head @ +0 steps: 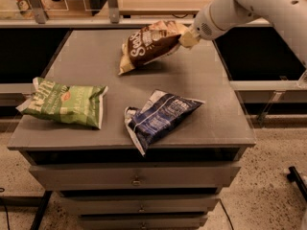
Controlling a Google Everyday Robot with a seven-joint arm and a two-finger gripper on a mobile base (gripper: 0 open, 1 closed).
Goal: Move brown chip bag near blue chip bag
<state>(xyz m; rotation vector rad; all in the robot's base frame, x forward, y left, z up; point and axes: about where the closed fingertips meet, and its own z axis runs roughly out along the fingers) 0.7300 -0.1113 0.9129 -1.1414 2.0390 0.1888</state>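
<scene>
My gripper is going to release the brown chip bag on the grey cabinet top just behind the blue chip bag (165, 61).
The brown chip bag (149, 44) with white script lettering hangs tilted above the far middle of the grey cabinet top (86, 66). My gripper (186, 35) holds it by its upper right end, and its lower left corner is close to the surface. The blue chip bag (160, 116) lies flat near the front edge, a little right of centre, below and in front of the brown bag. My white arm (249, 6) comes in from the upper right.
A green chip bag (64, 103) lies at the front left of the cabinet top. Drawers (136, 176) sit below the top. A rail with metal posts (112, 4) runs along the far edge. Floor shows at the right.
</scene>
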